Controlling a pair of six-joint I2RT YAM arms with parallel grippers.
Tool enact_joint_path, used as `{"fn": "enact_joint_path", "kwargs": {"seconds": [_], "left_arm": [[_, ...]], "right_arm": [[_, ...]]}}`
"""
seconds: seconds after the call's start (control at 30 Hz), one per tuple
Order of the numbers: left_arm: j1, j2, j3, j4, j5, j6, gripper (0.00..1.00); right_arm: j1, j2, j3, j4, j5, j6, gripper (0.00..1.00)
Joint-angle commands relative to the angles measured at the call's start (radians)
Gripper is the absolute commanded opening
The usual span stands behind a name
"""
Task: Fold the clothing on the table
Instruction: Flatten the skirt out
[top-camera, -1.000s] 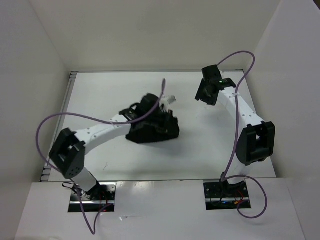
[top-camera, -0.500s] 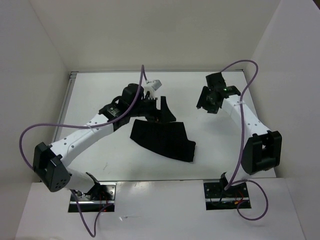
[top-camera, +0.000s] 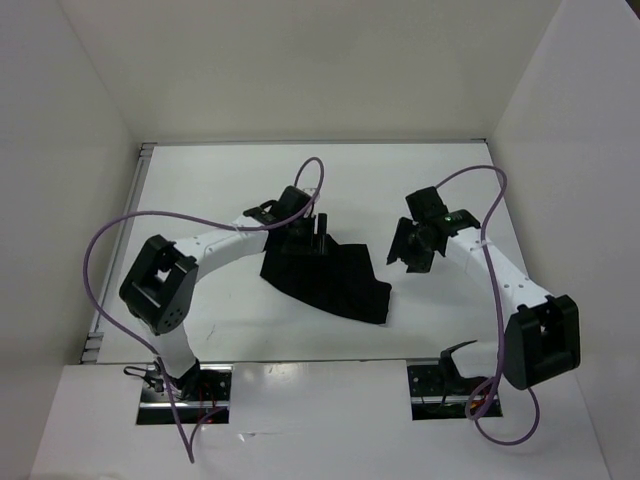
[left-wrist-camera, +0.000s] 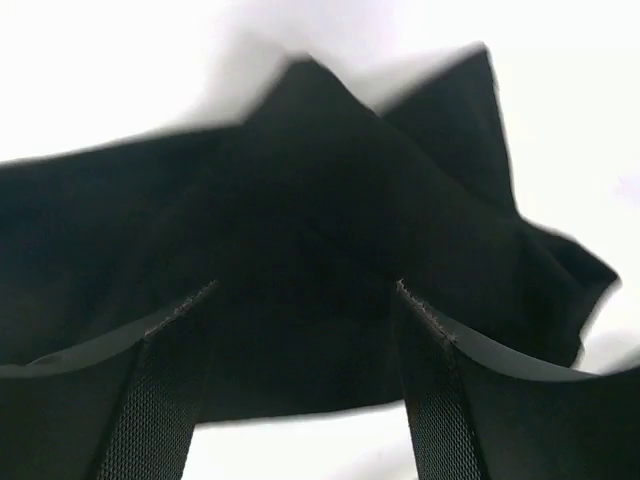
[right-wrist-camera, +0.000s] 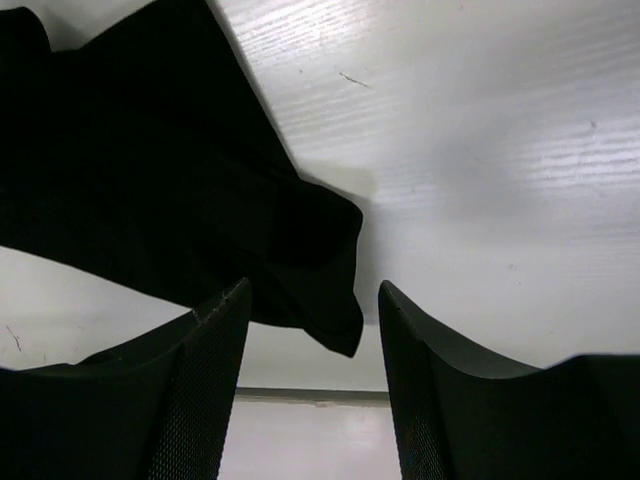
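Next, I grab the peak sticking out (top-camera: 331, 241) at the clothing's bunched, creased far edge with my left gripper and pull the clothing open before folding it.
The clothing (top-camera: 330, 282) is a limp black garment lying spread and creased on the white table (top-camera: 200, 190), near its middle. My left gripper (top-camera: 306, 236) hovers over the garment's far left part. In the left wrist view its fingers stand apart, with the clothing (left-wrist-camera: 320, 200) filling the view beyond them and nothing pinched in the left gripper (left-wrist-camera: 302, 290). My right gripper (top-camera: 408, 250) is open just right of the garment. The right wrist view shows a loose corner of the clothing (right-wrist-camera: 325, 290) ahead of the right gripper (right-wrist-camera: 315, 287), which touches nothing.
White walls close in the table on the left, back and right. A thin metal rim (top-camera: 137, 200) runs along the table's left edge. Purple cables (top-camera: 110, 240) loop above both arms. Bare table (right-wrist-camera: 480, 150) lies to the right of the garment.
The left gripper opened and let go of the bunched clothing, which now lies spread out. The left gripper then drew back over it. The right gripper came nearer, toward the garment's right edge.
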Motion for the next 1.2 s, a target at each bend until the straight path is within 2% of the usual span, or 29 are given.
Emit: {"fn": "enact_joint_path", "kwargs": {"seconds": [0.0, 0.1, 0.17, 0.23, 0.27, 0.33, 0.37, 0.43, 0.47, 0.63, 0.77, 0.93, 1.17], "left_arm": [[0.03, 0.027, 0.093, 0.038, -0.068, 0.027, 0.75], [0.051, 0.07, 0.135, 0.047, -0.105, 0.052, 0.73], [0.051, 0.114, 0.177, 0.047, -0.105, 0.103, 0.68], [0.051, 0.174, 0.213, 0.035, -0.065, 0.167, 0.5], [0.051, 0.174, 0.213, 0.035, -0.051, 0.178, 0.5], [0.071, 0.19, 0.224, 0.035, -0.015, 0.195, 0.4], [0.082, 0.203, 0.224, 0.035, 0.057, 0.204, 0.38], [0.128, 0.234, 0.233, 0.035, 0.155, 0.214, 0.41], [0.145, 0.243, 0.244, 0.035, 0.248, 0.214, 0.44], [0.197, 0.277, 0.244, 0.044, 0.383, 0.243, 0.58], [0.206, 0.312, 0.265, 0.044, 0.449, 0.273, 0.61], [0.206, 0.334, 0.277, 0.059, 0.596, 0.292, 0.61], [0.206, 0.366, 0.287, 0.066, 0.611, 0.301, 0.61]], "right_arm": [[0.01, -0.056, -0.016, -0.017, -0.004, 0.039, 0.59], [0.01, -0.075, -0.016, -0.017, -0.004, 0.049, 0.59], [0.01, -0.075, -0.016, -0.017, -0.004, 0.049, 0.59], [0.01, -0.075, -0.016, -0.017, -0.004, 0.049, 0.59], [0.01, -0.075, -0.016, -0.017, -0.004, 0.049, 0.59], [0.01, -0.075, -0.016, -0.017, 0.005, 0.049, 0.59], [0.01, -0.075, -0.016, -0.017, 0.005, 0.049, 0.59], [0.01, -0.075, -0.016, -0.017, 0.005, 0.049, 0.59], [0.01, -0.075, -0.016, -0.017, 0.005, 0.049, 0.59], [0.01, -0.066, -0.016, -0.017, 0.005, 0.049, 0.59], [0.01, -0.057, -0.016, -0.017, 0.005, 0.049, 0.59], [0.01, -0.056, -0.016, -0.017, 0.005, 0.049, 0.59], [0.01, -0.047, -0.016, -0.017, 0.005, 0.049, 0.59]]}}
